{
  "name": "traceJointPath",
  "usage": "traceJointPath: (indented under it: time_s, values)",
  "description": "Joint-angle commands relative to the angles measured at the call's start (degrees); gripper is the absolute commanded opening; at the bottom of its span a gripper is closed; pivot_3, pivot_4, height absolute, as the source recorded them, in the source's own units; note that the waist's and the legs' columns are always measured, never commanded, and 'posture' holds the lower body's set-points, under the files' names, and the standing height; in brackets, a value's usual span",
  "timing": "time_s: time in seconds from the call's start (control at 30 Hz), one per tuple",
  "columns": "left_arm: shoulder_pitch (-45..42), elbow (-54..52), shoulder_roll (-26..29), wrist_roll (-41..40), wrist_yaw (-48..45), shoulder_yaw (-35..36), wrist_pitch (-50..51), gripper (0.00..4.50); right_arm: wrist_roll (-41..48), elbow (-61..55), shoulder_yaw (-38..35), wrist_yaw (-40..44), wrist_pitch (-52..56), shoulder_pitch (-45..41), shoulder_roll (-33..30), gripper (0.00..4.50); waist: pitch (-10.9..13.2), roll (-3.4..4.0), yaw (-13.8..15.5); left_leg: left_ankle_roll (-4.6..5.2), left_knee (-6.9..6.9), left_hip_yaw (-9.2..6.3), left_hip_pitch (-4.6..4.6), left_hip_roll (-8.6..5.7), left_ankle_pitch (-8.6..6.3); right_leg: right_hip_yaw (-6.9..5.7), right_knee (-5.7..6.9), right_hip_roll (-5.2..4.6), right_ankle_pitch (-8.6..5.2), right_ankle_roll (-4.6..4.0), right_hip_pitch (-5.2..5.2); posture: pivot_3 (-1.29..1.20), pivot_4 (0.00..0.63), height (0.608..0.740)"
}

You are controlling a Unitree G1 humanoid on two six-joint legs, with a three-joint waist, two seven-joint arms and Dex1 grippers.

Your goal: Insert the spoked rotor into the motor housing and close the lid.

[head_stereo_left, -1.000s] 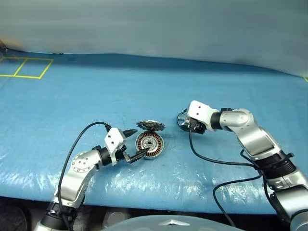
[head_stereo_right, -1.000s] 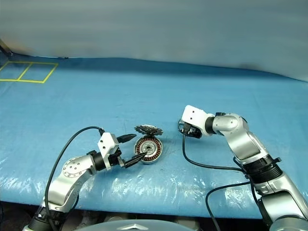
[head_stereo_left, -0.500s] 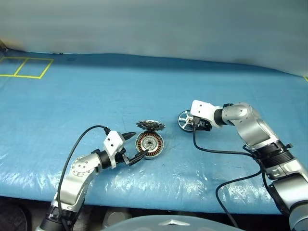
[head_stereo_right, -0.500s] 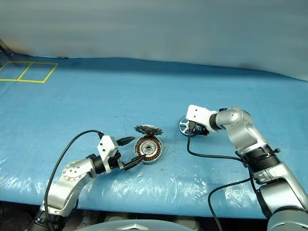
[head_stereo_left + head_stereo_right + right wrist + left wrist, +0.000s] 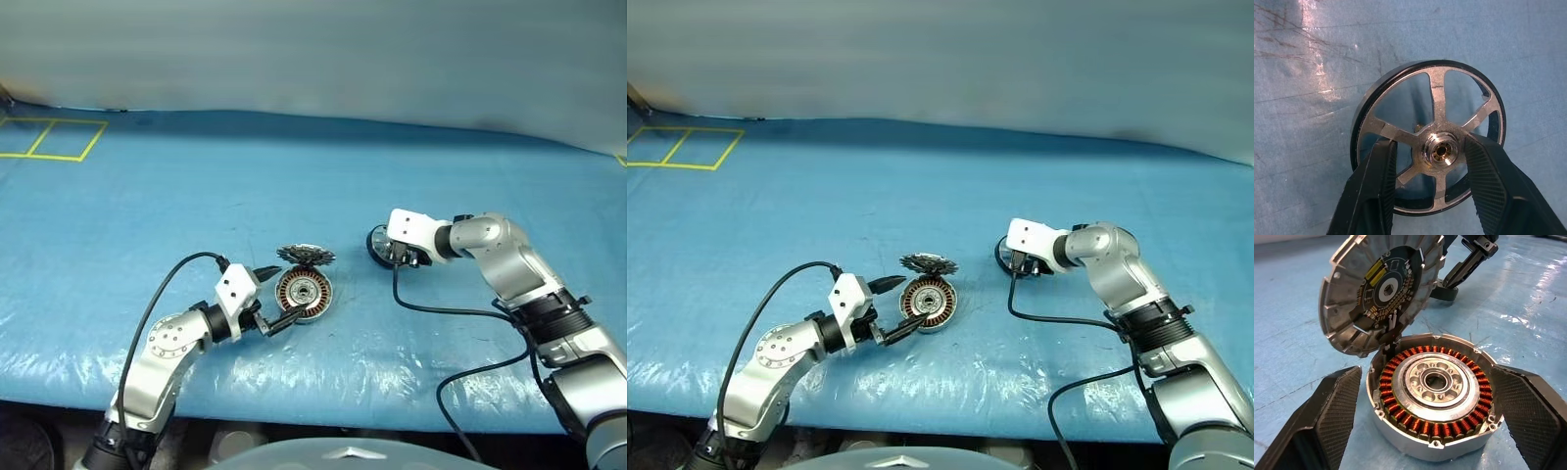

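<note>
I should release the spoked rotor from my right gripper on the copper windings of the open motor housing (image 5: 313, 285), beside the raised lid.
The motor housing (image 5: 305, 293) lies on the blue sheet with its copper windings (image 5: 1415, 423) showing. Its lid (image 5: 1381, 289) stands raised on the hinge at the far side, segmented inner face toward me. My left gripper (image 5: 287, 291) is open, one finger (image 5: 1327, 421) on each side of the housing without touching it. The spoked rotor (image 5: 1430, 147) is to the right of the housing, between the fingers of my right gripper. My right gripper (image 5: 1427, 142) points down onto it, fingers (image 5: 1488, 181) closed on it through the spoke gaps either side of the hub.
The table is covered by a blue sheet (image 5: 196, 186). Yellow taped squares (image 5: 49, 137) mark its far left corner. The right wrist's black cable (image 5: 441, 311) loops across the sheet near the rotor. The table's front edge runs just below both arms.
My right hand has shifted a little to the right and tilted, and its fingers have stayed closed on the rotor, which moved with it. The left arm, housing and lid have not moved.
</note>
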Motion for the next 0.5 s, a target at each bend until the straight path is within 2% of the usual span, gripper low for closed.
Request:
traceJointPath:
  time_s: [0.03, 0.2, 0.37, 0.5]
  values:
    - [-0.6, -1.9, 0.2, -0.4, -0.2, 0.3, -0.3, 4.50, 0.2, -1.5, -0.6, 0.8, 0.3, 1.6, -0.1, 1.75, 0.0, 0.00, 0.1, 0.00, 0.01, -0.02, 0.00, 0.00, 0.00, -0.01, 0.00, 0.00, -0.01, 0.01, 0.01, 0.00, 0.150, 0.740]
    - [-0.8, -0.4, 0.4, -0.5, -0.8, 0.9, -1.4, 4.50, 2.7, -5.1, -3.8, 0.0, 1.3, 4.4, 1.0, 1.75, 0.0, -0.01, 0.2, 0.00, 0.05, -0.03, 0.00, -0.01, 0.00, -0.01, -0.01, 0.00, 0.03, 0.04, 0.04, 0.00, 0.150, 0.740]
    - [0.0, 0.6, 0.7, -0.7, -1.5, 1.6, -3.0, 4.50, 14.6, -16.2, -13.7, -0.3, 9.4, 10.7, 5.0, 1.75, 0.0, 0.01, 0.0, 0.00, 0.00, -0.06, -0.01, 0.01, 0.00, -0.01, 0.00, 0.01, 0.04, 0.02, 0.02, 0.00, 0.150, 0.740]
    - [0.9, 1.3, 0.3, -1.4, -1.7, 2.6, -3.6, 4.50, 20.9, -28.0, -17.2, -1.5, 14.8, 19.6, 5.8, 1.75, 0.0, 0.03, 0.5, 0.02, -0.01, -0.13, -0.07, -0.03, -0.01, -0.03, -0.02, 0.00, 0.03, -0.01, 0.02, 0.00, 0.150, 0.740]
